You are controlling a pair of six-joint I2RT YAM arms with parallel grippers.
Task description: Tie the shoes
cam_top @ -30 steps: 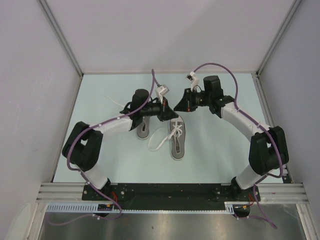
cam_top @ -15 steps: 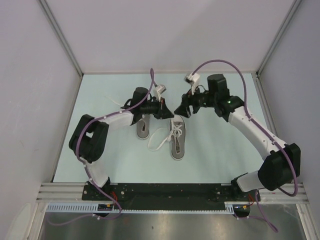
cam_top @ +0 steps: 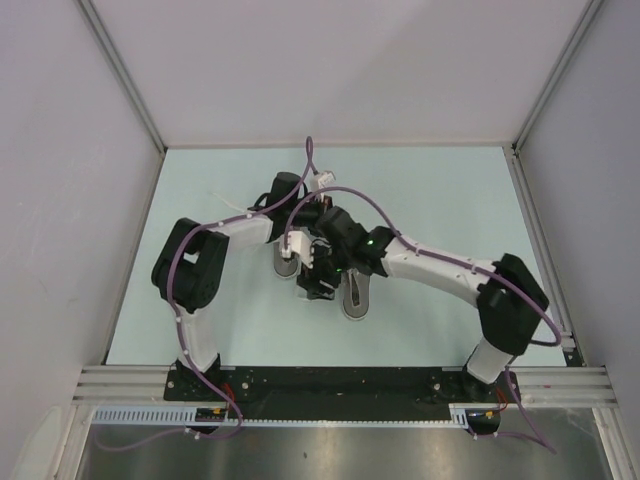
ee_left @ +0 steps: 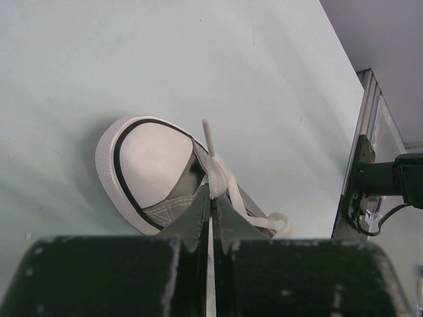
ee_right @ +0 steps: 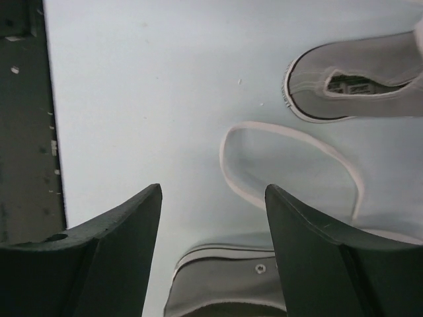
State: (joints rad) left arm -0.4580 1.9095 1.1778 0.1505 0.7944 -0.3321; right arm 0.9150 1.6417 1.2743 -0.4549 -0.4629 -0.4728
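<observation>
Next, I close my right gripper on the near bend of the lace loop (cam_top: pixel 301 297) (ee_right: pixel 223 156) that lies on the table between the heels of the two shoes.
Two grey shoes lie side by side mid-table, the left shoe (cam_top: pixel 286 262) and the right shoe (cam_top: pixel 357 298). In the left wrist view my left gripper (ee_left: pixel 213 197) is shut on a white lace (ee_left: pixel 217 170). That lace rises from a shoe with a white toe cap (ee_left: pixel 147 165). My right gripper (ee_right: pixel 211 191) is open with nothing between its fingers. It hovers over the table beside the heel of one shoe (ee_right: pixel 228 281), with a lace loop (ee_right: pixel 291 158) on the table and the other shoe's heel (ee_right: pixel 350 82) beyond. From above, the right gripper (cam_top: pixel 314 282) sits between the shoes and its arm covers the left gripper's tips.
Pale walls close in the table (cam_top: pixel 450 200) at the back and both sides. A metal rail (cam_top: pixel 340 378) with the arm bases runs along the near edge. Purple cables (cam_top: pixel 350 195) arc over both wrists. A dark strip (ee_right: pixel 20 132) borders the table in the right wrist view.
My right arm swung from behind the shoes leftward and nearer, over the gap between them, and its jaws opened. The left gripper stayed shut on the lace, shifting slightly left.
</observation>
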